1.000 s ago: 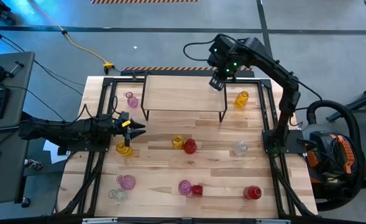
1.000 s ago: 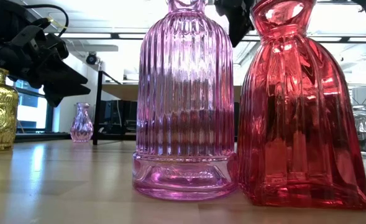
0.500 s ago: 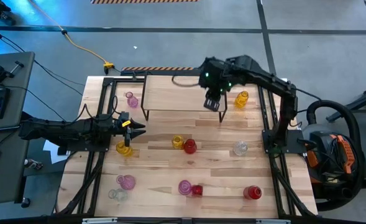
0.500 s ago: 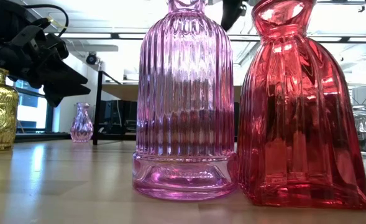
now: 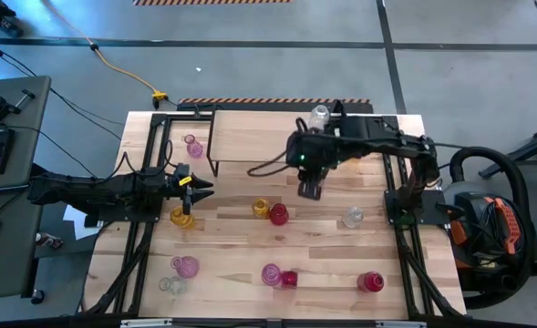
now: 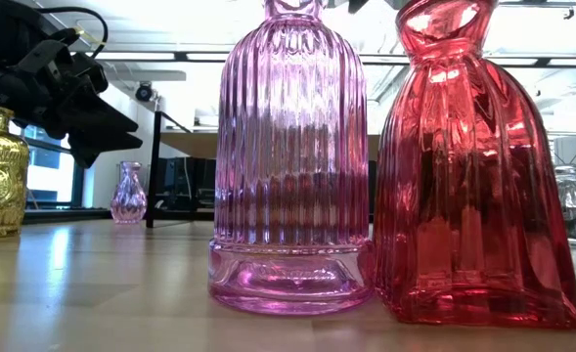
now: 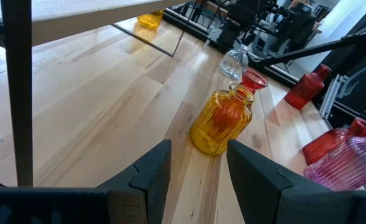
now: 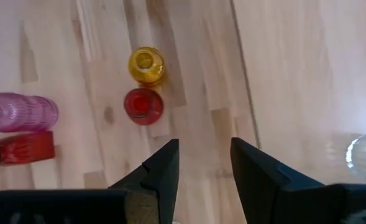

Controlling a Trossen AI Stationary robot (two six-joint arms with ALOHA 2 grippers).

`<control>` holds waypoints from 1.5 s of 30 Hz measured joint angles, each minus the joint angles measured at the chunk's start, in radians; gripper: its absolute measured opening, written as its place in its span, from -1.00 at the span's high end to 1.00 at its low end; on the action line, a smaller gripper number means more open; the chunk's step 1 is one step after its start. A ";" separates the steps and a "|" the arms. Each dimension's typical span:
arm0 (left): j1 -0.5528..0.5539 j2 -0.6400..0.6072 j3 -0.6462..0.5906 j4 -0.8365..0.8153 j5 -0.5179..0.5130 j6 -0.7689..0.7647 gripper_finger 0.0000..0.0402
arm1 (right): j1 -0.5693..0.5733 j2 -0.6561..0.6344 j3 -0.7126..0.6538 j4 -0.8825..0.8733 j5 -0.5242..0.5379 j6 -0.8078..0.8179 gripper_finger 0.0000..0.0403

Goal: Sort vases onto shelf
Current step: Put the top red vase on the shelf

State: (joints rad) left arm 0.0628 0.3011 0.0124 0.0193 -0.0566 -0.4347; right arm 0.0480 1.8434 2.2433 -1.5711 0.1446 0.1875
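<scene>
Next, I close my right gripper on the red vase's rim (image 5: pixel 282 207) (image 8: pixel 160 109), on the side that faces the shelf, where that vase stands next to the yellow vase.
The shelf (image 5: pixel 254 137) stands at the table's far middle; a clear vase (image 5: pixel 319 116) stands at its far right corner. My right gripper (image 5: pixel 310 189) (image 8: pixel 201 168) hangs open above the table just near of the shelf's right end, fingers pointing down, with nothing between them. Below it stand a yellow vase (image 5: pixel 261 208) (image 8: pixel 146 65) and a red vase (image 5: pixel 278 214) (image 8: pixel 143 104). My left gripper (image 5: pixel 200 185) (image 7: pixel 198 171) waits open at the table's left, pointing at that yellow vase (image 7: pixel 223 121).
More vases stand about: pink (image 5: pixel 193 146) by the shelf's left leg, yellow (image 5: pixel 182 217) under my left gripper, clear (image 5: pixel 353 217) at the right, and pink (image 5: pixel 271 273), red (image 5: pixel 289 278), red (image 5: pixel 370 281), pink (image 5: pixel 185 266) and clear (image 5: pixel 170 284) near the front edge.
My right gripper has swung from the shelf's far right corner across the shelf's right end toward the table's near edge, rolling a little, its fingers still apart. The clear vase now shows at the corner it left.
</scene>
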 joint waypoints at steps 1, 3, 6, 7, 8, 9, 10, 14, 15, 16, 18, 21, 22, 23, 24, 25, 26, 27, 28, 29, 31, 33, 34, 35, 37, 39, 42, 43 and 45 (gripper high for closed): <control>0.000 0.000 0.000 0.000 0.000 0.000 0.27 | 0.016 0.003 -0.001 0.000 0.006 0.022 0.37; 0.000 0.000 0.000 0.000 0.000 0.000 0.27 | 0.046 0.018 -0.001 0.000 0.025 0.058 0.37; 0.000 0.000 0.000 0.000 0.000 0.000 0.27 | 0.085 0.046 -0.001 0.000 0.042 0.103 0.37; 0.000 0.000 0.000 0.000 0.000 0.000 0.27 | 0.096 0.057 -0.001 0.000 0.045 0.111 0.37; 0.000 0.000 0.000 0.000 0.000 0.000 0.27 | 0.105 0.070 -0.001 0.000 0.047 0.119 0.37; 0.000 0.000 0.000 0.000 0.000 0.000 0.27 | 0.112 0.080 -0.001 0.000 0.047 0.124 0.37; 0.000 0.000 0.000 0.000 0.000 0.000 0.27 | 0.117 0.093 -0.001 0.000 0.047 0.127 0.37; 0.000 0.000 0.000 0.000 0.000 0.000 0.27 | 0.130 0.135 -0.001 0.004 0.047 0.127 0.37; 0.000 0.000 0.000 0.000 0.000 0.000 0.27 | 0.131 0.149 -0.001 0.006 0.047 0.126 0.37; 0.000 0.000 0.000 0.000 0.000 0.000 0.27 | 0.130 0.164 -0.001 0.008 0.047 0.119 0.37; 0.000 0.000 0.000 0.000 0.000 0.000 0.27 | 0.130 0.191 -0.001 0.016 0.040 0.089 0.37; 0.000 0.000 0.000 0.000 0.000 0.000 0.27 | 0.125 0.227 -0.001 0.045 0.014 0.041 0.37; 0.000 0.000 0.000 0.000 0.000 0.000 0.27 | 0.122 0.235 -0.001 0.057 0.012 0.037 0.37; 0.000 0.000 0.000 0.000 0.000 0.000 0.27 | 0.118 0.243 -0.001 0.069 0.012 0.037 0.37; 0.000 0.000 0.000 0.000 0.000 0.000 0.27 | 0.114 0.246 -0.001 0.077 0.010 0.039 0.37; 0.000 0.000 0.000 0.000 0.000 0.000 0.27 | 0.109 0.246 -0.001 0.081 0.010 0.040 0.37; 0.000 0.000 0.000 0.000 0.000 0.000 0.27 | 0.104 0.245 -0.001 0.084 0.013 0.044 0.37; 0.000 0.000 0.000 0.000 0.000 0.000 0.27 | 0.101 0.245 -0.001 0.089 0.017 0.050 0.37; 0.000 0.000 0.000 0.000 0.000 0.000 0.27 | 0.097 0.245 -0.001 0.093 0.023 0.060 0.37; 0.000 0.000 0.000 0.000 0.000 0.000 0.27 | 0.095 0.245 -0.001 0.094 0.032 0.069 0.37; 0.000 0.000 0.000 0.000 0.000 0.000 0.27 | 0.094 0.245 -0.001 0.086 0.050 0.075 0.37; 0.000 0.000 0.000 0.000 0.000 0.000 0.27 | 0.097 0.245 -0.001 0.084 0.057 0.074 0.37; 0.000 0.000 0.000 0.000 0.000 0.000 0.27 | 0.099 0.244 -0.007 0.089 0.058 0.074 0.37; 0.000 0.000 0.000 0.000 0.000 0.000 0.27 | 0.101 0.241 -0.028 0.103 0.058 0.073 0.37; 0.000 0.000 0.000 0.000 0.000 0.000 0.27 | 0.103 0.228 -0.101 0.129 0.058 0.067 0.37; 0.000 0.000 0.000 0.000 0.000 0.000 0.27 | 0.103 0.205 -0.197 0.185 0.053 0.066 0.37; 0.000 0.000 0.000 0.001 0.000 0.000 0.27 | 0.102 0.133 -0.331 0.294 0.035 0.048 0.37; 0.000 0.000 0.000 0.000 0.000 0.000 0.27 | 0.098 0.104 -0.374 0.335 0.035 0.042 0.37; 0.000 0.000 0.000 0.000 0.000 0.000 0.27 | 0.087 0.050 -0.467 0.424 0.017 0.041 0.37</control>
State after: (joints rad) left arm 0.0631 0.3009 0.0124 0.0196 -0.0563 -0.4345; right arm 0.1349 1.8939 1.7766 -1.1471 0.1618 0.2281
